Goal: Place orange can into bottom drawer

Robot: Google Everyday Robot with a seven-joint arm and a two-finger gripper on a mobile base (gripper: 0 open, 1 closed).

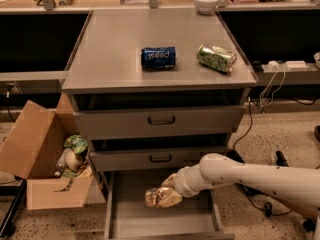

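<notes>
My gripper is going to set the orange can down on the bottom drawer's inside (157,214), toward the front edge of that drawer, in between its sides.
The orange can (156,197), shiny gold-orange and wrinkly, is held on its side in my gripper (167,194), well above the floor of the open bottom drawer (135,223). The gripper is shut on the can at the end of my white arm (250,174), which reaches in from the right. The bottom drawer is pulled out at the foot of the grey cabinet, below two closed shallower drawers with dark handles.
A blue Pepsi can (158,57) and a green can (216,57) lie on the cabinet top (110,49). A white bowl (206,2) stands at the back. An open cardboard box (45,159) with rubbish sits on the floor to the left. Cables run at the right.
</notes>
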